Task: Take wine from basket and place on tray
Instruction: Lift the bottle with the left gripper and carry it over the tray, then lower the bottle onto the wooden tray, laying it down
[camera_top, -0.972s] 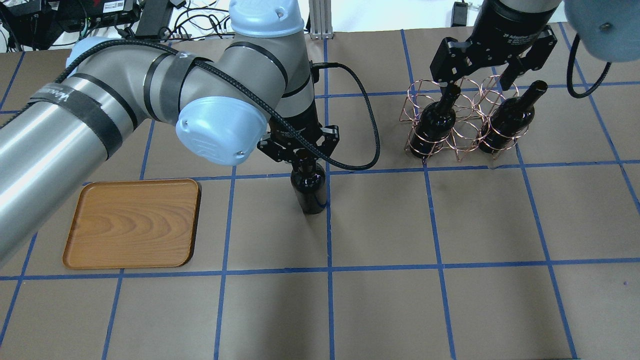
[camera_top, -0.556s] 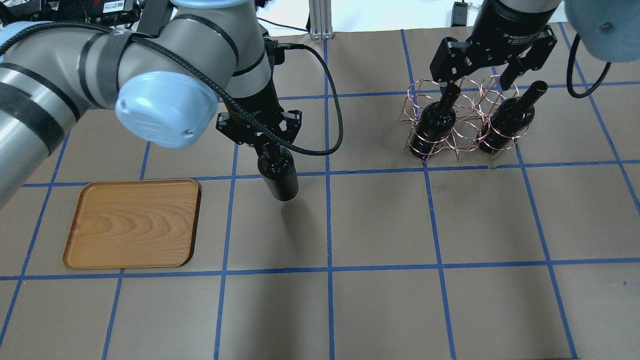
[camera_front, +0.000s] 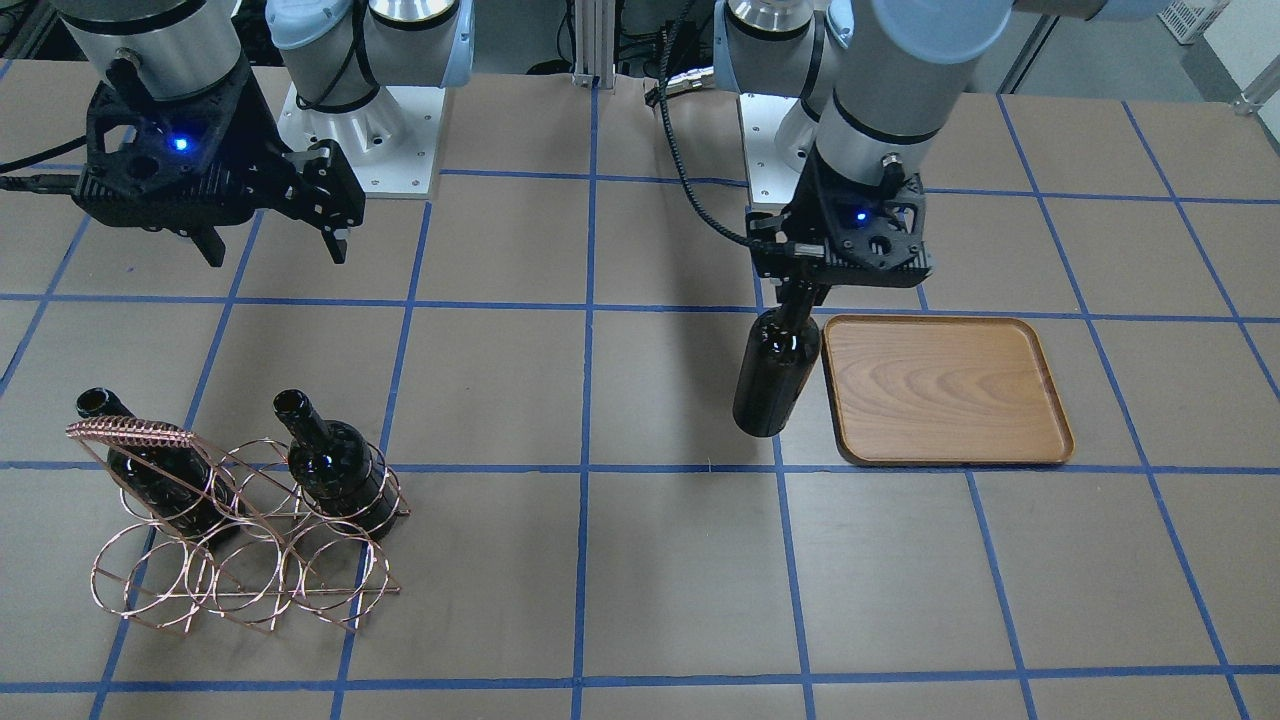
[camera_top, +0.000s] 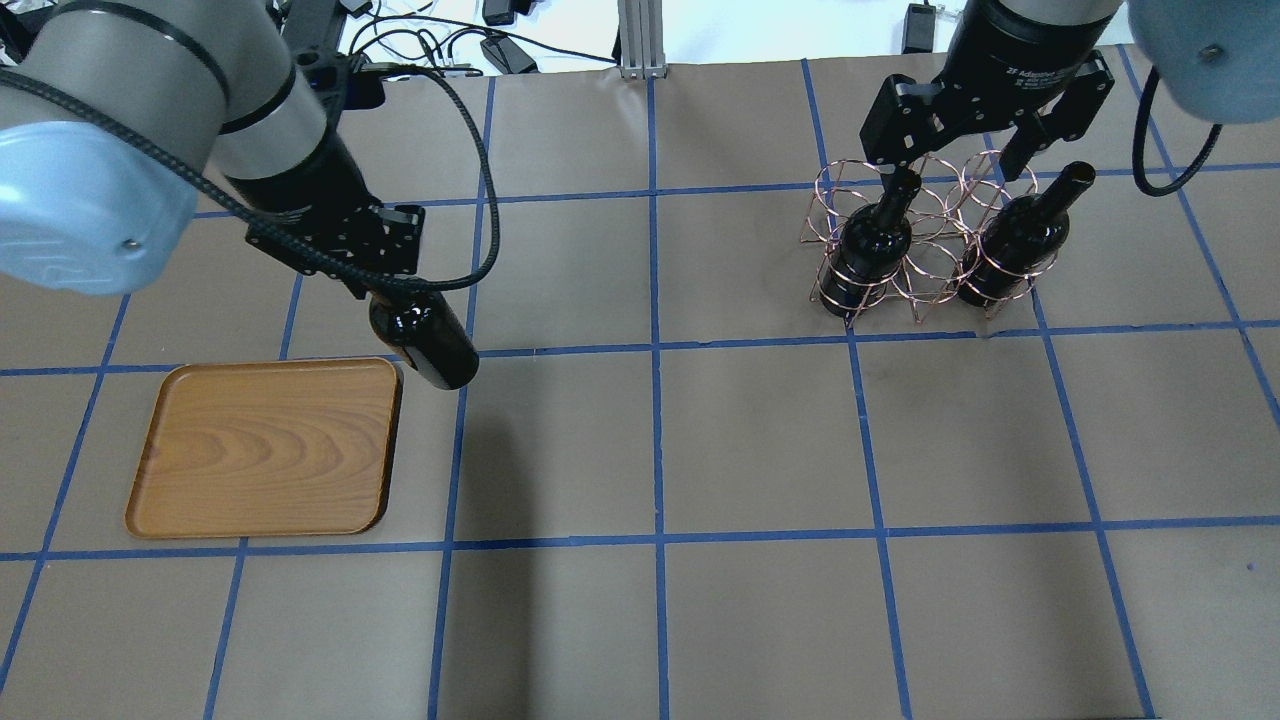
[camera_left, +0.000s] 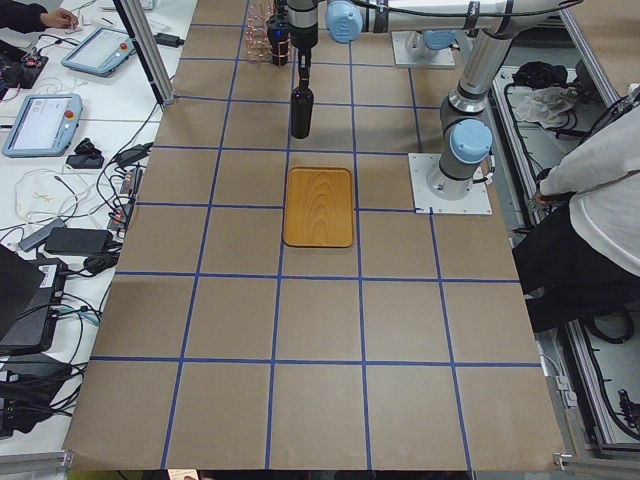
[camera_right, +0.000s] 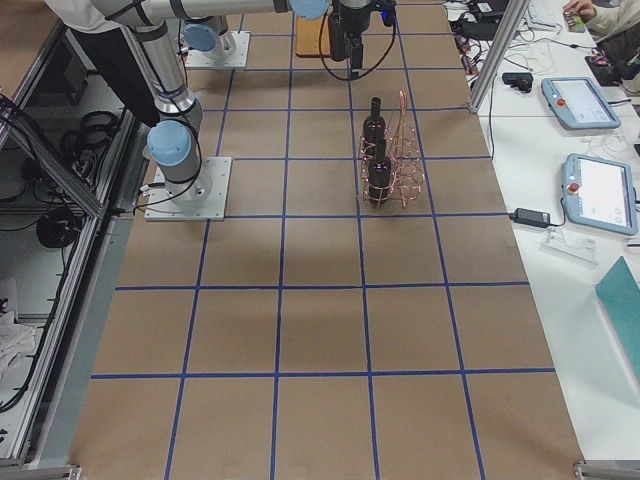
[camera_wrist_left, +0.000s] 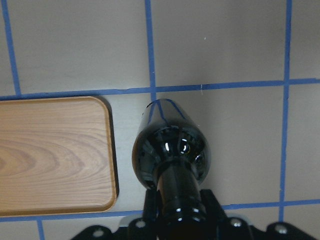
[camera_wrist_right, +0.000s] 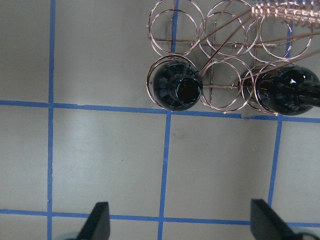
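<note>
The robot's left gripper will release the wine bottle standing near the middle of the wooden tray, slightly toward the edge (camera_wrist_left: 23, 168) nearer the robot.
My left gripper (camera_top: 385, 285) is shut on the neck of a near-black wine bottle (camera_top: 428, 343) and holds it upright in the air, just beside the wooden tray's (camera_top: 265, 447) far-right corner. In the front view the bottle (camera_front: 775, 372) hangs next to the tray (camera_front: 945, 390). The left wrist view looks down the bottle (camera_wrist_left: 172, 155) with the tray (camera_wrist_left: 50, 155) to its left. The copper wire basket (camera_top: 920, 240) holds two more bottles (camera_top: 875, 240) (camera_top: 1020, 240). My right gripper (camera_top: 985, 130) is open and empty above and behind the basket (camera_wrist_right: 225, 60).
The table is brown paper with a blue tape grid. Both robot bases (camera_front: 360, 100) stand at the table's far edge in the front view. Operators and tablets (camera_right: 600, 190) are beside the table in the side views.
My left arm has carried the bottle leftward from the table's middle to the tray's edge, lifted off the table. The right arm and basket have not moved.
</note>
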